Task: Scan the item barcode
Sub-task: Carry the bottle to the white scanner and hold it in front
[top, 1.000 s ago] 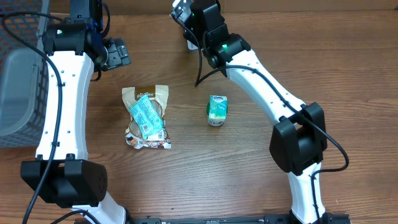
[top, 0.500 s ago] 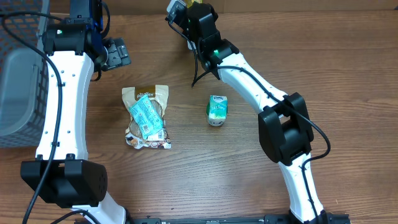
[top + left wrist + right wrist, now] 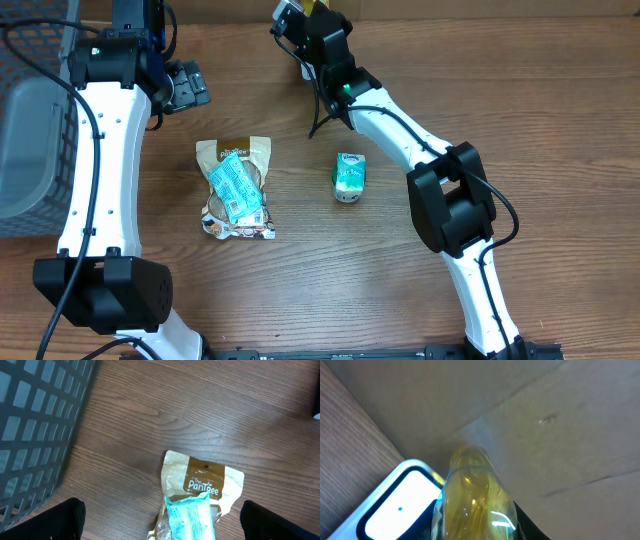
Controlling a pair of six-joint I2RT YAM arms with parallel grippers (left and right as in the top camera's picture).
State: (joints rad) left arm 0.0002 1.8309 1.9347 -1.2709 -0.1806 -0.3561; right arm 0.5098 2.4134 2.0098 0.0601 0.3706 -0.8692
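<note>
I will use my right gripper to set the yellow see-through bottle down on the bare table (image 3: 462,167), past the green tissue pack from the brown bag.
My right gripper (image 3: 303,27) is at the table's far edge, shut on a yellow see-through bottle (image 3: 475,495) that bulges up between the dark fingers (image 3: 522,522). Just left of the bottle is the white, blue-rimmed scanner (image 3: 395,510); whether they touch I cannot tell. No barcode shows. My left gripper (image 3: 186,85) hangs open and empty over the table; in the left wrist view its fingertips (image 3: 57,520) straddle a teal packet (image 3: 192,517) lying on a brown bag (image 3: 202,475).
A dark mesh basket (image 3: 25,120) stands at the left edge. The brown bag (image 3: 236,152) with the teal packet (image 3: 236,190) lies left of centre. A small green tissue pack (image 3: 349,176) sits mid-table. A cardboard wall (image 3: 560,420) rises behind the scanner.
The right arm has swung left, its elbow now nearer the table's middle, and the gripper has shifted slightly left with the yellow bottle. The left arm has not moved.
</note>
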